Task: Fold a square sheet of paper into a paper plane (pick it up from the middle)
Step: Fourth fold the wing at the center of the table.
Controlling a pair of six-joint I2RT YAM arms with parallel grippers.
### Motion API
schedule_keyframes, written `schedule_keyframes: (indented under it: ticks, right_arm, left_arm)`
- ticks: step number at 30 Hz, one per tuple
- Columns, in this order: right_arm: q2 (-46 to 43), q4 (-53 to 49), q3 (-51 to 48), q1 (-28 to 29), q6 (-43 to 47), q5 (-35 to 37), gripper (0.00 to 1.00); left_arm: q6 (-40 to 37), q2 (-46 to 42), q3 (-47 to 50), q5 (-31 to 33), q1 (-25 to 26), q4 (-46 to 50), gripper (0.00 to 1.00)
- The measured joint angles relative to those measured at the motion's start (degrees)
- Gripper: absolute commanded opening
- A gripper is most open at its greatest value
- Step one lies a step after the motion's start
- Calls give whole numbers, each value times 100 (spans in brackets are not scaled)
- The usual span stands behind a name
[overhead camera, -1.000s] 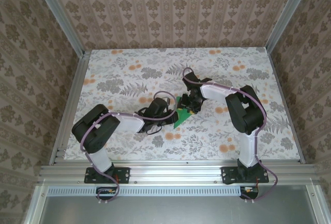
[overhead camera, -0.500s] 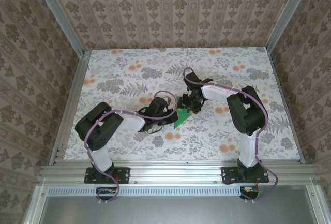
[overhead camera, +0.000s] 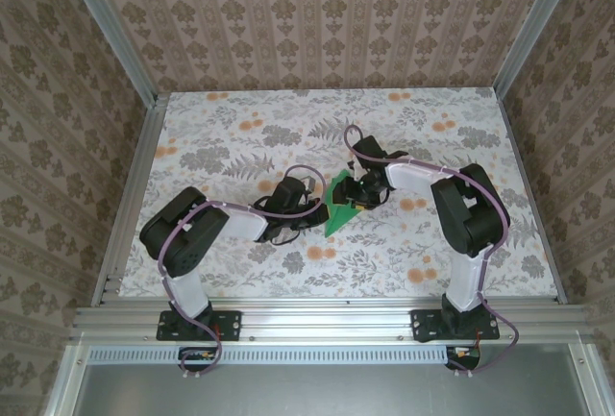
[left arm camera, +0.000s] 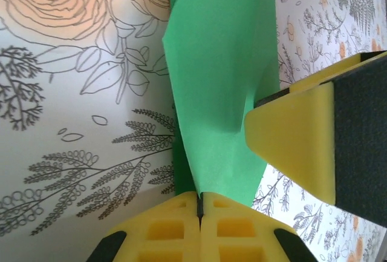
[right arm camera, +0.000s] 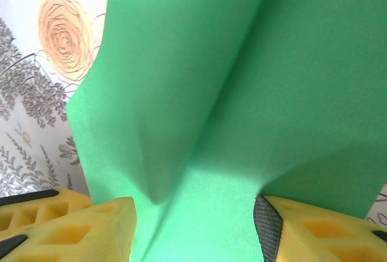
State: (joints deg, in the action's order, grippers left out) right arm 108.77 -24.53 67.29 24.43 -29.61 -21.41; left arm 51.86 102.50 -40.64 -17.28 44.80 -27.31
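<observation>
Next, I press the green paper's flap down with my right gripper, as it bulges above my left gripper's fingers, while my left gripper pinches closer to the pointed tip (overhead camera: 330, 232).
The green sheet of paper (overhead camera: 337, 202) is creased into a tapering wedge, lying on the flowered table (overhead camera: 240, 137) between my two grippers. In the left wrist view the paper (left arm camera: 221, 74) narrows down into my left gripper (left arm camera: 199, 197), whose yellow jaws are shut on its lower tip. From above, the left gripper (overhead camera: 313, 207) is at the paper's left edge and the right gripper (overhead camera: 356, 195) at its right. In the right wrist view the paper (right arm camera: 205, 92) drapes between the jaws of my right gripper (right arm camera: 193, 238). They stand apart, and one pad (right arm camera: 267, 225) touches the sheet.
A yellow finger of the right gripper (left arm camera: 299, 147) crosses the left wrist view close beside the paper. Metal rails (overhead camera: 317, 320) edge the table at the front and sides, with patterned walls behind. Both arms meet at the table's middle.
My left gripper has closed on the paper's tip. The paper still lies on the table, and more of it shows from above. The right arm has shifted slightly to the right.
</observation>
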Motion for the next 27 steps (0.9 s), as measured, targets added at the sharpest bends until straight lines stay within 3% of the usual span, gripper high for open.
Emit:
schedule_keyframes:
  ticks: [12, 27]
  right_arm:
    - [11, 76, -22, -7, 269, -72, 50]
    - [258, -273, 297, 66, 199, 179, 59]
  left_arm:
    - [-2, 76, 0, -109, 0, -50, 5]
    - [-7, 76, -7, -79, -22, 4, 10]
